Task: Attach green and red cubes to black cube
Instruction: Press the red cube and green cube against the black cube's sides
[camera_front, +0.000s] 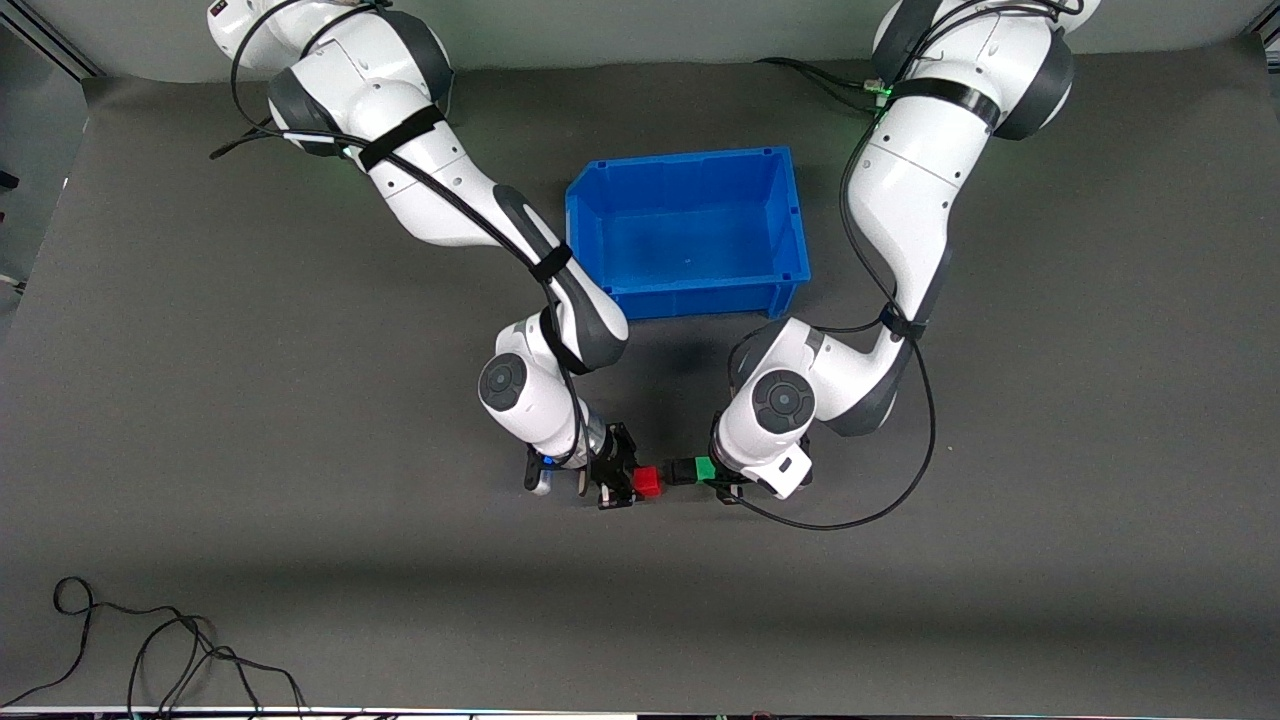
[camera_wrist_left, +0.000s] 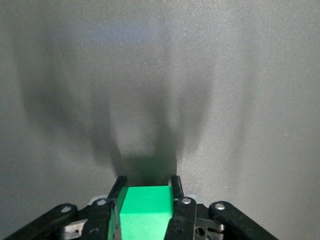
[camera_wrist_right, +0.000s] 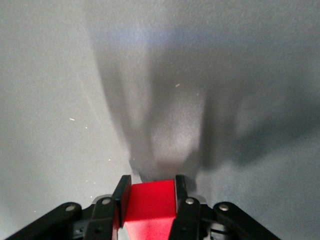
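Observation:
My right gripper should release the red cube against the black cube's side opposite the green cube (camera_front: 661, 479).
My left gripper (camera_front: 709, 470) is shut on the green cube (camera_front: 705, 468), held low over the table nearer the front camera than the blue bin. The black cube (camera_front: 681, 471) sits against the green cube on the side toward the red cube. My right gripper (camera_front: 638, 484) is shut on the red cube (camera_front: 648, 482), right beside the black cube; I cannot tell if they touch. In the left wrist view the green cube (camera_wrist_left: 146, 210) fills the gap of the left gripper (camera_wrist_left: 148, 186). In the right wrist view the red cube (camera_wrist_right: 150, 202) sits in the right gripper (camera_wrist_right: 151, 184). The black cube does not show clearly in either wrist view.
The blue bin (camera_front: 600, 205) stands open between the two arms, farther from the front camera than the grippers. A loose black cable (camera_front: 170, 650) lies on the grey mat near the front edge at the right arm's end.

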